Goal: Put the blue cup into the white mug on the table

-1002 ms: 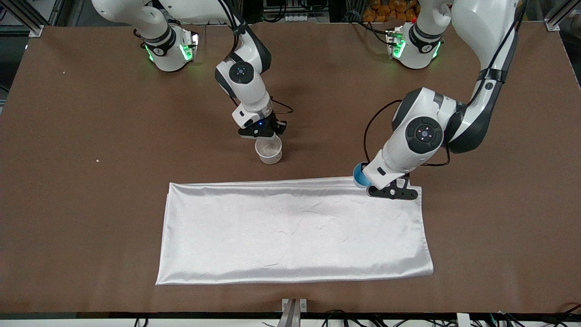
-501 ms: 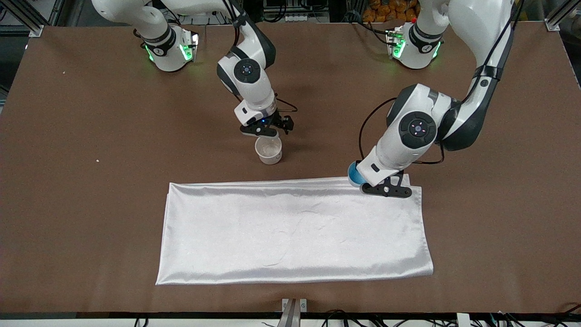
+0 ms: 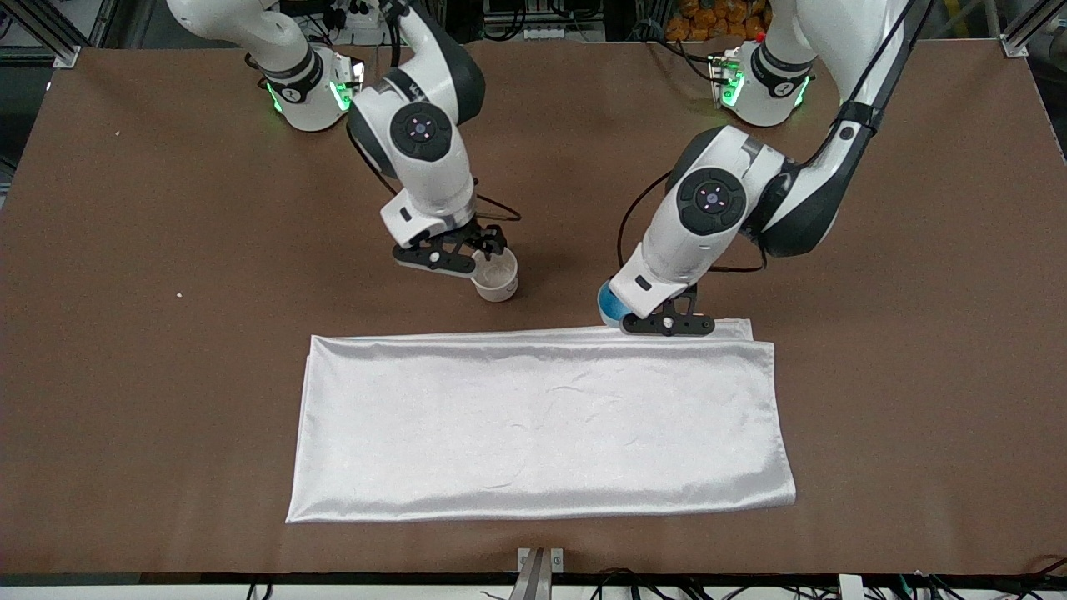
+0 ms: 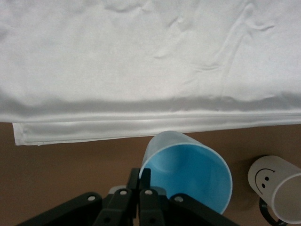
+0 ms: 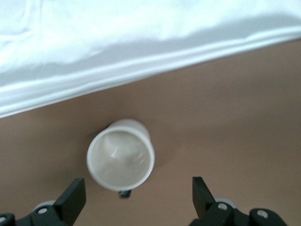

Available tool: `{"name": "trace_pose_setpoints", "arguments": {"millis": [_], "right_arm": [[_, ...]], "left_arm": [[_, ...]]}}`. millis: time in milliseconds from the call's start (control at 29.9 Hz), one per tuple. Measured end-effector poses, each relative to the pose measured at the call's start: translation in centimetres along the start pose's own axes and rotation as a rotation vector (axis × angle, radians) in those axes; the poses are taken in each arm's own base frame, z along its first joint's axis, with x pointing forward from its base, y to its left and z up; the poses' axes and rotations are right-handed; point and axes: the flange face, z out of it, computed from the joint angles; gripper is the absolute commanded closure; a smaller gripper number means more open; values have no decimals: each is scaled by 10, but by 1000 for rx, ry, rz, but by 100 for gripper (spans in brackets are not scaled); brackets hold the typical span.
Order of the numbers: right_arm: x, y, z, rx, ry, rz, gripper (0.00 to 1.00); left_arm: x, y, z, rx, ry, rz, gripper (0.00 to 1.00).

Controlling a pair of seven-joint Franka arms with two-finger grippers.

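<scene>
Next, I let go of the blue cup with my left gripper inside the opening of the upright white mug (image 3: 493, 268) (image 4: 290, 198), on my side of the cloth.
The white mug (image 3: 495, 281) stands upright on the brown table (image 3: 167, 375), a little farther from the front camera than the cloth's edge. My right gripper (image 3: 454, 256) hangs open and empty just above its handle side; in the right wrist view the mug (image 5: 121, 154) sits just ahead of the spread fingers of the gripper (image 5: 136, 195). My left gripper (image 3: 663, 322) is shut on the rim of the blue cup (image 3: 609, 305) and holds it tilted over the cloth's edge. In the left wrist view the gripper (image 4: 143, 178) pinches the cup (image 4: 188, 172), with the mug (image 4: 277, 188) beside it.
A shiny white cloth (image 3: 542, 421) lies flat across the middle of the table, nearer to the front camera than the mug; it also shows in the left wrist view (image 4: 141, 70). Both arm bases stand at the table's edge farthest from the front camera.
My left gripper has carried the blue cup from over the cloth's corner toward the mug. My right gripper has drawn back from the mug, risen and shifted toward the right arm's end.
</scene>
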Motion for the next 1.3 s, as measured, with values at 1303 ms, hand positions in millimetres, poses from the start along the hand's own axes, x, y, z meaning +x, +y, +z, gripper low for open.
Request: {"name": "trace_pose_setpoints", "arguments": {"millis": [1303], "right_arm": [[216,322,-6,6,-19,-379,0]], "left_arm": [[-106,192,77,-105,-14,-97,100]]}}
